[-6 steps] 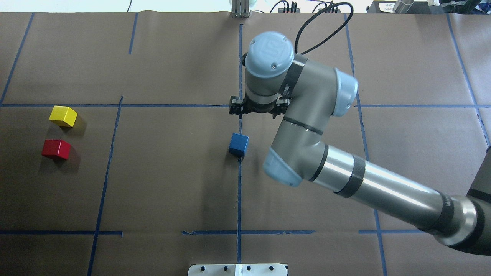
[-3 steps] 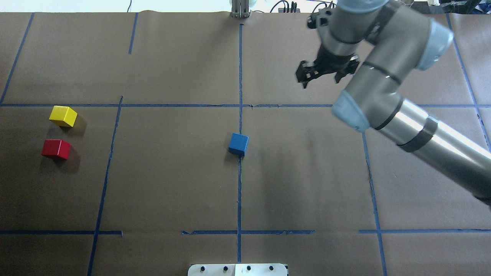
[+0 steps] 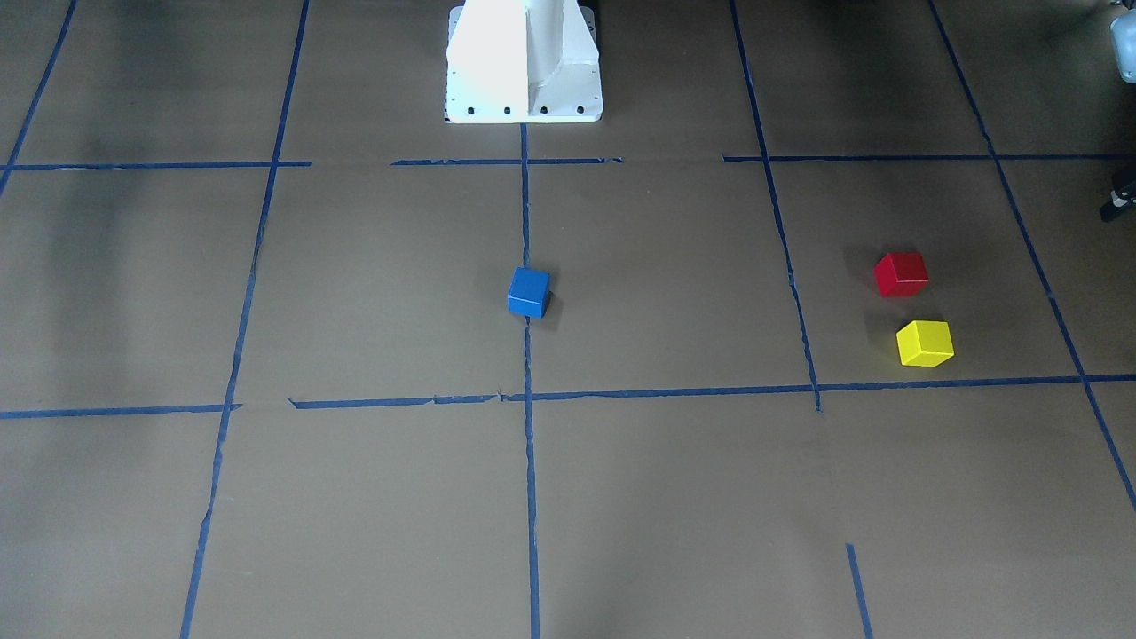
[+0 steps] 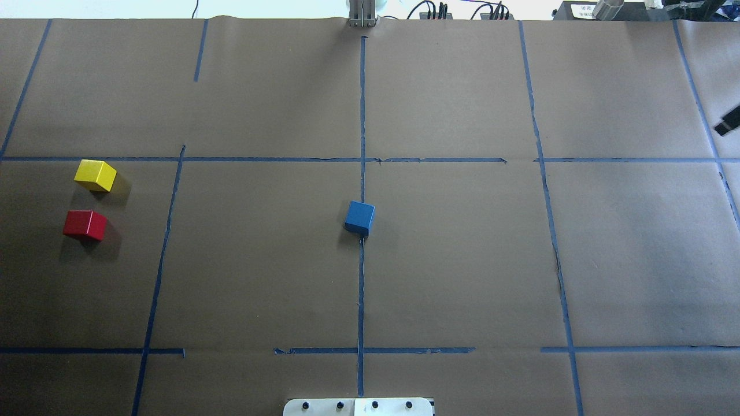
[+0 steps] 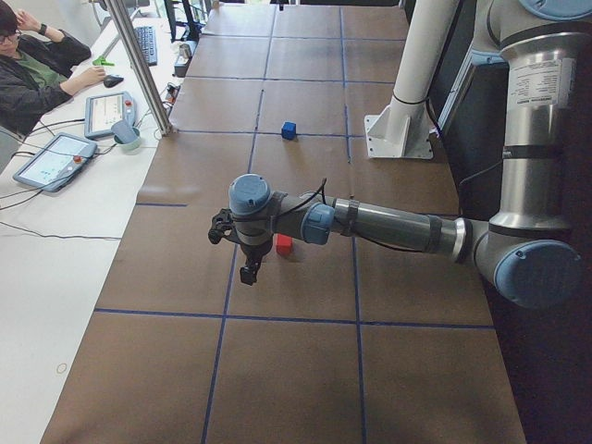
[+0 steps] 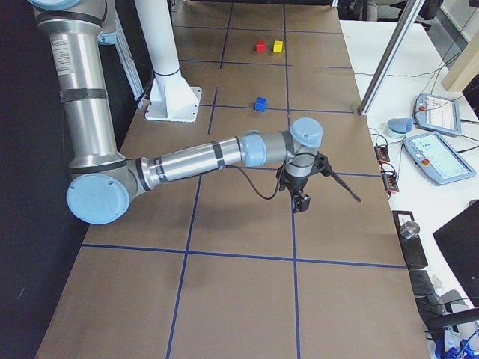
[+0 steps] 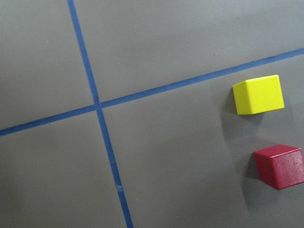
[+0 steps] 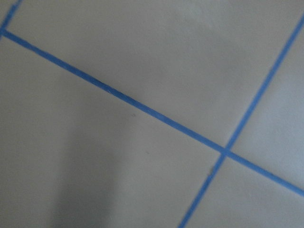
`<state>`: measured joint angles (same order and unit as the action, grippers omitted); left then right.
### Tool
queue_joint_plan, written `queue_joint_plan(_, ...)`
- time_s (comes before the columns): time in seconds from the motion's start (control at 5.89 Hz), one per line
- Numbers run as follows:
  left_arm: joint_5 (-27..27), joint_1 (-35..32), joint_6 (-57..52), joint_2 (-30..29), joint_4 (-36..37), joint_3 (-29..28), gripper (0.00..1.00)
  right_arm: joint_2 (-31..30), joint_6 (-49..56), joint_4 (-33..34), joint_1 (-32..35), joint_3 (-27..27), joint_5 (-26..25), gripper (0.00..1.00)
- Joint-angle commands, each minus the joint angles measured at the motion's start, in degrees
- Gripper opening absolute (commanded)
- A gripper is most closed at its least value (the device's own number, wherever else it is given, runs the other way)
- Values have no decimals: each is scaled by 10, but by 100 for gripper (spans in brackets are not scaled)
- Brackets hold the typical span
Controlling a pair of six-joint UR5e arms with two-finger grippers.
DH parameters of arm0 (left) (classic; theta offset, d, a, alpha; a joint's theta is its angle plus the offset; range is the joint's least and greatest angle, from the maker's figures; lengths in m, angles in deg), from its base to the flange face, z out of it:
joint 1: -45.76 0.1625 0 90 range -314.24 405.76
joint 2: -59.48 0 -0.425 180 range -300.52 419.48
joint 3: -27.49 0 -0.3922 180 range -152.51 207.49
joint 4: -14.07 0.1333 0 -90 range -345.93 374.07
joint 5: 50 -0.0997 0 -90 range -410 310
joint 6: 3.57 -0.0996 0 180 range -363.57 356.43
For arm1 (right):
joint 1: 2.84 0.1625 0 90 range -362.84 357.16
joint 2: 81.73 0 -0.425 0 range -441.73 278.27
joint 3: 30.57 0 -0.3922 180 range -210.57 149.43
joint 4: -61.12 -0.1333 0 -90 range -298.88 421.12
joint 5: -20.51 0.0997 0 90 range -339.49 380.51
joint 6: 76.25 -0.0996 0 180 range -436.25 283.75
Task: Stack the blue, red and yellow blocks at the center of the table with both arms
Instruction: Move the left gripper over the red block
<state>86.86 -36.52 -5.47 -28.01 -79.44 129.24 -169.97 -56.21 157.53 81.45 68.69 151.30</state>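
The red block is close to the yellow block, and my left gripper needs to go to it next and take hold of the red block's opposite sides (image 3: 902,275) (image 7: 279,166).
The blue block (image 4: 359,217) sits alone on the centre tape line; it also shows in the front view (image 3: 529,292). The yellow block (image 4: 95,175) and red block (image 4: 85,225) lie side by side, apart, at the table's left end, and at the right edge of the left wrist view, yellow (image 7: 259,94) and red (image 7: 280,166). My left gripper (image 5: 248,271) hangs above the table close to the red block (image 5: 283,244). My right gripper (image 6: 301,200) hovers over bare paper at the right end, away from the blue block (image 6: 260,104). Both grippers are open.
The white robot base (image 3: 524,62) stands at the near middle edge of the table. Blue tape lines (image 4: 361,115) divide the brown paper. Tablets and an operator (image 5: 37,65) are beside the far edge. Only a black tip of the right gripper (image 4: 727,121) shows overhead.
The right arm has swung from over the table's centre to the right and almost out of the overhead view. The three blocks have not moved.
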Motion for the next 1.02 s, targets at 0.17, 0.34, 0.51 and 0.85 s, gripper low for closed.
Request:
queue_joint_plan(0.17,-9,96,187,-21,-98,-5,100,-78,58,-2,70,2,16,100)
queue_joint_plan(0.34,-43,140,250,-35,-160,-22,100,-78,59,-2,70,3,16,100)
queue_joint_plan(0.51,-81,178,293,-72,-163,-51,100,-78,59,-2,70,2,16,100)
queue_joint_plan(0.85,-84,185,307,-116,-165,-102,100,-79,59,-2,70,1,16,100)
